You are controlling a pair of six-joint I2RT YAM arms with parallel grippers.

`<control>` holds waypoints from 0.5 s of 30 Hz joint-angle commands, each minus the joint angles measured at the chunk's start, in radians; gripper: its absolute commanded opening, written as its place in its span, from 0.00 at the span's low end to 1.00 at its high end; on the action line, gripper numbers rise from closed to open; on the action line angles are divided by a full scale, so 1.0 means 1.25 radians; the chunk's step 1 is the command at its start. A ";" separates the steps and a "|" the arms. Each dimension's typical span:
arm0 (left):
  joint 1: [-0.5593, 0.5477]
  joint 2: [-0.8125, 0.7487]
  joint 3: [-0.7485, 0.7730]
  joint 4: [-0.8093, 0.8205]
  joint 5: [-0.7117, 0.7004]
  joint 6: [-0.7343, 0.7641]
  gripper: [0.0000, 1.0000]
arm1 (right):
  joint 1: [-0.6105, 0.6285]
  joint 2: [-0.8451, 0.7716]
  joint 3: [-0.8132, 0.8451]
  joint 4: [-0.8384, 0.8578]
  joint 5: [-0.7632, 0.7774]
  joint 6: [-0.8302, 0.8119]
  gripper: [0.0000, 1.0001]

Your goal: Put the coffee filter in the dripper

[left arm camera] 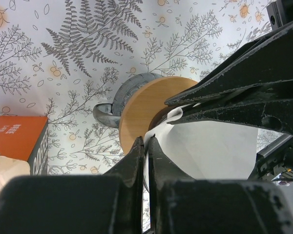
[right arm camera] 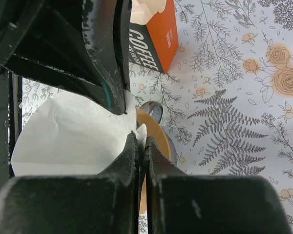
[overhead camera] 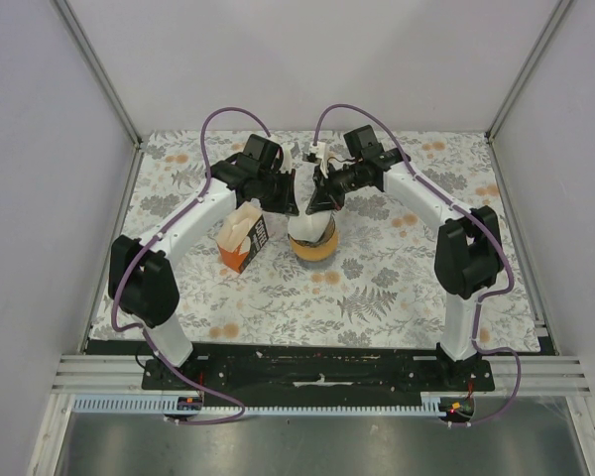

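Observation:
The robot's grippers pinch the coffee filter close together, so the right gripper should open and take the filter's edge farther (overhead camera: 330, 226) along while the left gripper steadies the filter.
The coffee filter (overhead camera: 305, 226) is a white paper cone held above the dripper (overhead camera: 315, 248), which stands mid-table. Each gripper pinches one side of the filter. My left gripper (left arm camera: 146, 141) is shut on the edge of the filter (left arm camera: 210, 146), with the dripper's grey body (left arm camera: 132, 92) and wooden ring (left arm camera: 146, 109) beyond it. My right gripper (right arm camera: 139, 136) is shut on the opposite edge of the filter (right arm camera: 68, 131), next to the dripper's wooden ring (right arm camera: 158, 139). From above, the left gripper (overhead camera: 294, 206) and right gripper (overhead camera: 320, 201) meet over the dripper. The paper hides the dripper's mouth.
An orange coffee-filter box (overhead camera: 243, 243) with paper sticking out of its top stands just left of the dripper, and shows too in the right wrist view (right arm camera: 156, 39). The floral tablecloth (overhead camera: 397, 288) covers the table, and frame posts stand at its corners.

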 commanded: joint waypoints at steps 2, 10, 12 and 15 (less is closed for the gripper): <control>-0.011 -0.008 0.002 0.036 0.016 0.017 0.05 | 0.008 -0.006 -0.001 0.022 0.019 -0.037 0.00; -0.021 -0.007 0.004 0.038 0.024 0.018 0.04 | 0.008 -0.032 -0.003 0.046 0.004 0.004 0.49; -0.028 -0.007 0.005 0.037 0.021 0.021 0.04 | 0.006 -0.039 -0.007 0.072 -0.011 0.030 0.50; -0.028 -0.005 0.006 0.037 0.018 0.021 0.05 | 0.008 -0.040 -0.015 0.092 -0.022 0.044 0.45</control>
